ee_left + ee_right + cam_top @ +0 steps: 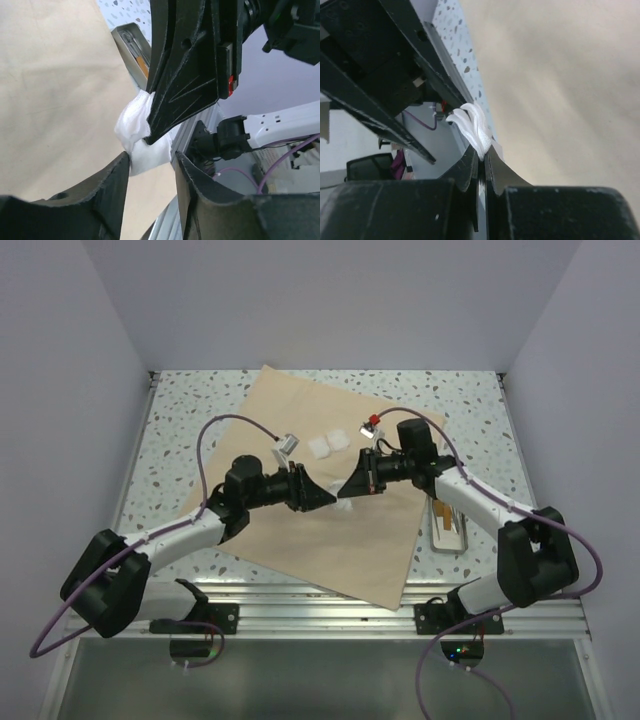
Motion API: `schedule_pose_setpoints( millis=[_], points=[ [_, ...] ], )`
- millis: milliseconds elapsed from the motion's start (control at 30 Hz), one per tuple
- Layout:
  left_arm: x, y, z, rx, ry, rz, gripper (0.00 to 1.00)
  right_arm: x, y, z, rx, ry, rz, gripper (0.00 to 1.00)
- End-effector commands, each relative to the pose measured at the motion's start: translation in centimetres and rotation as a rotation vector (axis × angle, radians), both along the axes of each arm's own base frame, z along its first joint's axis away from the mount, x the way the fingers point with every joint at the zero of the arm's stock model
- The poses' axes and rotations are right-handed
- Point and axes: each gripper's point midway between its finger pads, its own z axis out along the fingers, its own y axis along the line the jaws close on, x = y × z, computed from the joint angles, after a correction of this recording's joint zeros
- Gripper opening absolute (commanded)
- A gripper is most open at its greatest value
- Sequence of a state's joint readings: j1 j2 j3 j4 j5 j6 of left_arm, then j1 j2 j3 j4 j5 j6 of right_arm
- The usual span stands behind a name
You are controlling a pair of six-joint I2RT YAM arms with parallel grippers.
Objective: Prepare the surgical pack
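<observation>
My right gripper should lay the small white gauze piece over the orange item in the metal tray [442,502].
The surgical pack [330,545] is a tan cloth sheet spread flat on the table; it also shows in the left wrist view [50,100] and in the right wrist view [570,75]. My right gripper [347,490] [482,152] is shut on a bunched white gauze [472,125] and holds it above the middle of the cloth. My left gripper [328,498] [152,162] faces it, open, its jaws on either side of the same gauze [137,132], which touches my left finger [117,185].
Two white gauze squares [328,443] lie on the far part of the cloth. A red-topped camera fitting sits on my right wrist. A metal tray [450,530] with instruments stands to the right.
</observation>
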State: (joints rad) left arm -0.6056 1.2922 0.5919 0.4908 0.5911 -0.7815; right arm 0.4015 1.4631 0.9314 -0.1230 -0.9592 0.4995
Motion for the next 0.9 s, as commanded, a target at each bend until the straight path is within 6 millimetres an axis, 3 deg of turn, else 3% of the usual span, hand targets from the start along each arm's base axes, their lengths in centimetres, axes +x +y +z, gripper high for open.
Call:
schedule_pose_setpoints(
  millis=[0, 33, 133, 200, 300, 467, 567, 700, 867],
  points=[
    [1.1, -0.3, 2.5, -0.025, -0.072, 0.029, 0.54, 0.8, -2.3, 0.2, -0.151, -0.073, -0.084, 0.0],
    [1.7, 0.0, 2.2, 0.012, -0.052, 0.064, 0.56, 2.0, -3.4, -0.1, -0.219, -0.109, -0.149, 0.0],
    [3.6, 0.6, 1.9, 0.095, -0.052, 0.151, 0.62, 2.7, -7.0, -0.3, -0.375, -0.135, -0.253, 0.0],
    [3.9, 1.5, 0.2, 0.177, -0.001, 0.181, 0.63, 4.4, -11.5, -1.0, -0.533, -0.156, -0.392, 0.0],
    [4.3, 2.5, -0.2, 0.188, 0.014, 0.22, 0.64, 4.3, -16.9, -1.8, -0.7, -0.148, -0.424, 0.0],
    [3.8, 2.8, -0.1, 0.158, -0.009, 0.211, 0.64, 4.9, -24.9, -1.2, -1.003, -0.257, -0.496, 0.0],
    [3.0, 2.2, -0.3, 0.123, -0.001, 0.161, 0.65, 4.2, -29.1, -2.9, -1.108, -0.146, -0.507, 0.0],
    [2.0, 1.8, -0.8, 0.088, 0.018, 0.109, 0.63, 4.3, -26.8, -4.7, -0.962, -0.061, -0.363, 0.0],
    [1.1, 1.6, -0.3, 0.043, 0.038, 0.082, 0.63, 5.7, -26.9, -7.5, -0.834, 0.08, -0.286, 0.0]
  ],
)
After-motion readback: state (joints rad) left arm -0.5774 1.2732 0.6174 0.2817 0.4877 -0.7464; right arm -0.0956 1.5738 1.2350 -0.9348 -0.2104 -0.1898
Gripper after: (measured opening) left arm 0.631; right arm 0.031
